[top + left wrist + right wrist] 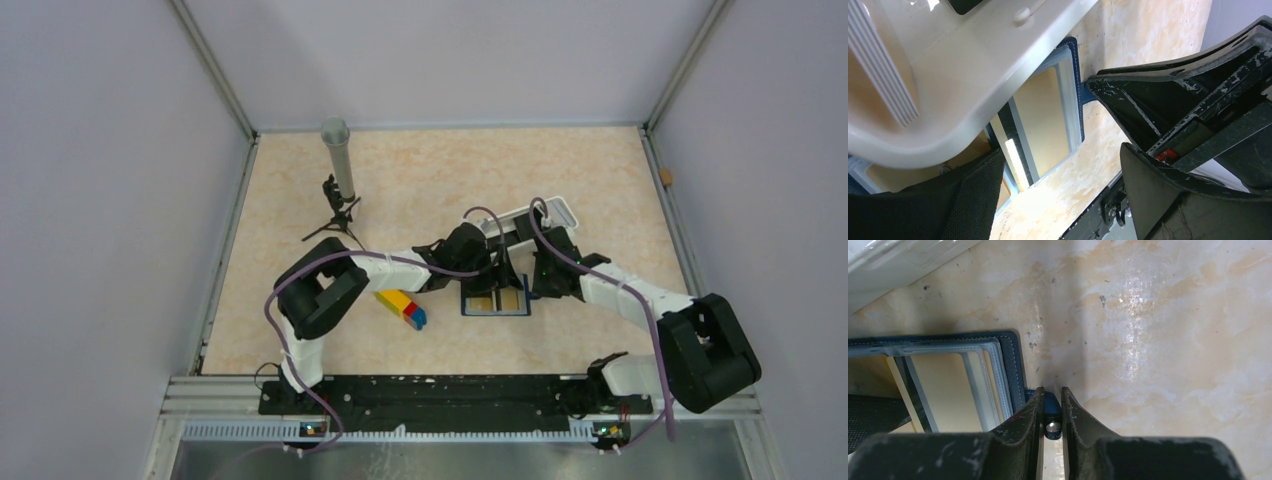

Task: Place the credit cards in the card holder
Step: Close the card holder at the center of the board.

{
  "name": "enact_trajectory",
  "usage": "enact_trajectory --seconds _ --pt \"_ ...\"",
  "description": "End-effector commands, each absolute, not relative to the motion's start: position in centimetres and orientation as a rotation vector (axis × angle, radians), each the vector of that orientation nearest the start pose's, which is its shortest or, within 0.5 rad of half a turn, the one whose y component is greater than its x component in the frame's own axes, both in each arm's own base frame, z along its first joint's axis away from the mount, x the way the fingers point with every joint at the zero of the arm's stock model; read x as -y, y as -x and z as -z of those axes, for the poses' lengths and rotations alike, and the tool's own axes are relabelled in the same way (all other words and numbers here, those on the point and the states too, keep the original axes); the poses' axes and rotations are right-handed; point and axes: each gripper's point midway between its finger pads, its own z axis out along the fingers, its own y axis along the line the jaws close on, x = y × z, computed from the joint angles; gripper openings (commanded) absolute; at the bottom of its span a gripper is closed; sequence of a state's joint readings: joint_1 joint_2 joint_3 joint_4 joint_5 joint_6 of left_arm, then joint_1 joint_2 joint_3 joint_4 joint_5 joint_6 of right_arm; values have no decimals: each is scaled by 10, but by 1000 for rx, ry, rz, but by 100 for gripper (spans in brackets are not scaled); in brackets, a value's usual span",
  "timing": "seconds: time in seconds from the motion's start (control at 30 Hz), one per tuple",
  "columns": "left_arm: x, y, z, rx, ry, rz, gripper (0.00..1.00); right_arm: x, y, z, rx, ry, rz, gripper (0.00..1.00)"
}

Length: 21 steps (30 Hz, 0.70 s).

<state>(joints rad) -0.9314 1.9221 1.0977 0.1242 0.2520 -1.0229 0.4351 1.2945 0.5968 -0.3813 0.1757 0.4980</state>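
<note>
The robot's right gripper should release the snap tab, now at the holder's right edge, by the navy card holder's left edge.
The navy card holder (495, 301) lies open on the table just in front of the white tray. A yellow credit card (1045, 112) (943, 390) sits behind the clear slot of its right half. A strip with a dark stripe (1015, 142) lies next to it toward the fold, and more yellow shows in the left half (483, 302). My right gripper (1052, 392) (531, 284) is shut on the holder's snap tab (1051, 412) at its right edge. My left gripper (1060, 160) (497, 272) hovers open over the holder, with nothing between its fingers (973, 200).
A white oblong tray (545, 215) (963, 75) stands right behind the holder, close above my left fingers. Coloured toy bricks (402, 308) lie to the holder's left. A grey cylinder on a small tripod (337, 160) stands at the back left.
</note>
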Motion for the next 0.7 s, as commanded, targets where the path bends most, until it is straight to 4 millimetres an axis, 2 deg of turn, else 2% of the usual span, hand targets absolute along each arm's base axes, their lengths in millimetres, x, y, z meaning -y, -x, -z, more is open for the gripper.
enact_trajectory --seconds 0.0,0.23,0.53,0.67 --pt "424 -221 -23 -2683 -38 1097 85 -90 -235 -16 -2634 -156 -54 5" --pt "435 -227 -38 -2654 -46 1126 85 -90 -235 -15 -2637 -156 -53 5" --pt "455 -226 -45 -2667 -84 1122 85 -89 -235 -16 -2633 -162 -51 5" --pt "452 -227 -44 -2692 -51 1075 86 -88 -235 -16 -2632 -165 -49 5"
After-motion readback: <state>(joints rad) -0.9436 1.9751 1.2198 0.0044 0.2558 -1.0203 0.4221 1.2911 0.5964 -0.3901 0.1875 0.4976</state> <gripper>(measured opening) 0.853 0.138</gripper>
